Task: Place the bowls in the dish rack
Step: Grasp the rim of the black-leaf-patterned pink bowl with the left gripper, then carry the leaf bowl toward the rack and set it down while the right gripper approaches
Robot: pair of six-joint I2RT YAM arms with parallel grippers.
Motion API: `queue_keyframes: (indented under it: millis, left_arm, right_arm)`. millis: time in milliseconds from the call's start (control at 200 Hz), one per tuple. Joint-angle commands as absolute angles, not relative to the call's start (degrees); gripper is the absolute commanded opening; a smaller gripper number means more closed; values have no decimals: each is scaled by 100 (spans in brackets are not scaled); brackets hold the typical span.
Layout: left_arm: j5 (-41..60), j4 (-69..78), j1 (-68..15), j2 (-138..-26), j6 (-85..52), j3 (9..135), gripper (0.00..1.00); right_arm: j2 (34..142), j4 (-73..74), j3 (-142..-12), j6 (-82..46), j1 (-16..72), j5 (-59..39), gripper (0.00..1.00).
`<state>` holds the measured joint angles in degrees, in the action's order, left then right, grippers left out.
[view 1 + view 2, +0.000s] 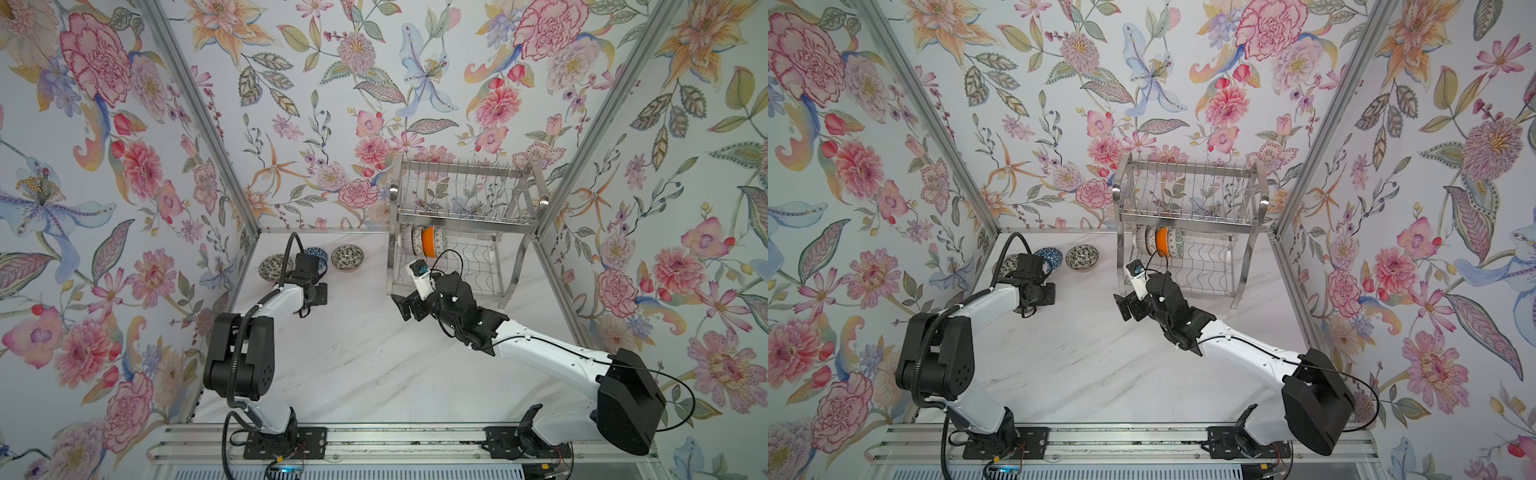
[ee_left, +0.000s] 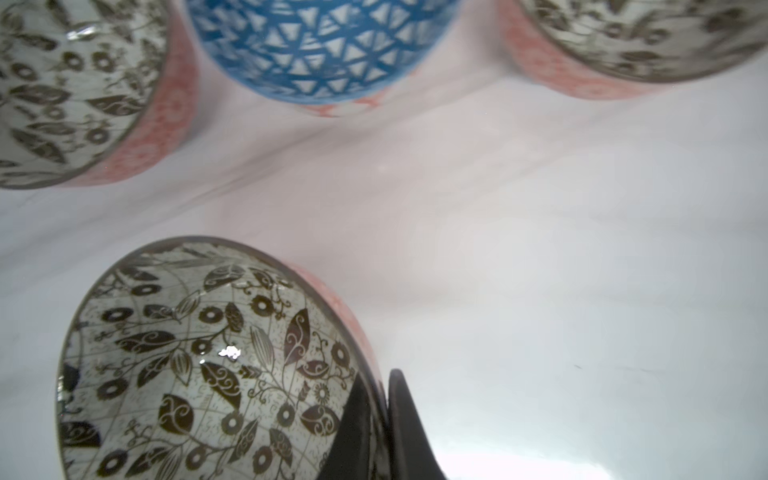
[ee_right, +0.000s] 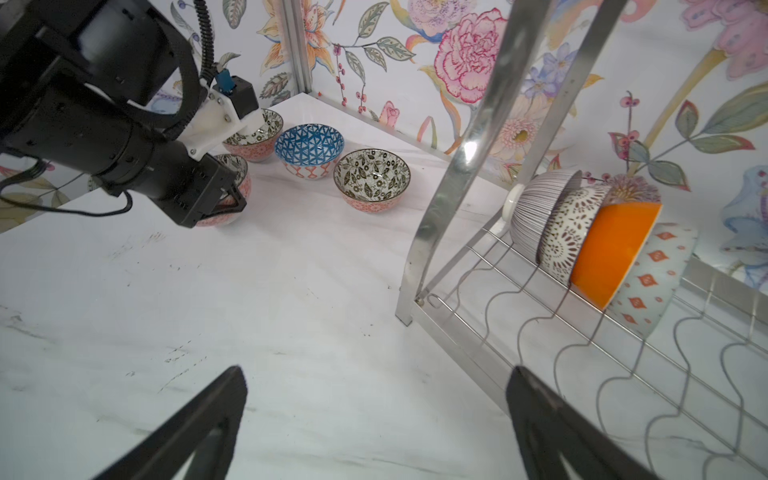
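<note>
My left gripper is holding the black-and-white patterned bowl. I should set it down and let go on the table just before the dish rack's leg [image 1: 395,313] nearest the blue bowl.
My left gripper [image 2: 377,380] is shut on the rim of a black-and-white patterned bowl [image 2: 208,365] with a pink outside, one finger inside and one outside. The right wrist view shows that gripper [image 3: 230,208] on the bowl [image 3: 239,172] at the table. Behind it stand another black-and-white bowl [image 1: 275,266], a blue bowl [image 1: 318,252] and a third black-and-white bowl [image 1: 347,257]. The steel dish rack [image 1: 463,218] stands at the back right. Several bowls lean in its lower tier, among them an orange one [image 3: 611,253]. My right gripper [image 3: 374,399] hangs open and empty before the rack's left leg [image 3: 449,199].
Floral walls with metal corner posts [image 1: 199,112] close in the white marble table [image 1: 365,365] on three sides. The rack's upper tier [image 1: 1187,191] holds nothing. Both arm bases sit on a rail [image 1: 374,444] at the front edge.
</note>
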<state>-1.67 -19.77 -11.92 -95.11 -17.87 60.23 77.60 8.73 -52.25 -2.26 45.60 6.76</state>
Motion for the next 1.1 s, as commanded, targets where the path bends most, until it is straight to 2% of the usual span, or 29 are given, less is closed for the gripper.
queue_keyframes:
  millis: [0,260,520,796,966,1091]
  left_arm:
    - [-150,-2228,-1728,-9224,-1889,6095,0]
    - [-170,-2332,-3258,-9456,-2272,6521,0]
    - [-56,-2231,-4441,-10203,-2532,7127,0]
    - [145,-2046,-4799,-10640,-2672,7381,2]
    - [250,-1927,-4859,-10818,-2779,7463,11]
    - [275,-1877,-4865,-10844,-2795,7489,18]
  right_arm:
    - [7326,540,-4974,-712,4332,791,99]
    - [6422,-5,-4583,-795,3906,406,99]
    - [5826,-408,-4382,-974,3746,611,99]
    - [5554,-527,-4201,-1098,3335,537,99]
    - [5694,-547,-4269,-1160,3231,713,99]
    - [5951,-689,-4411,-1304,3217,1203,99]
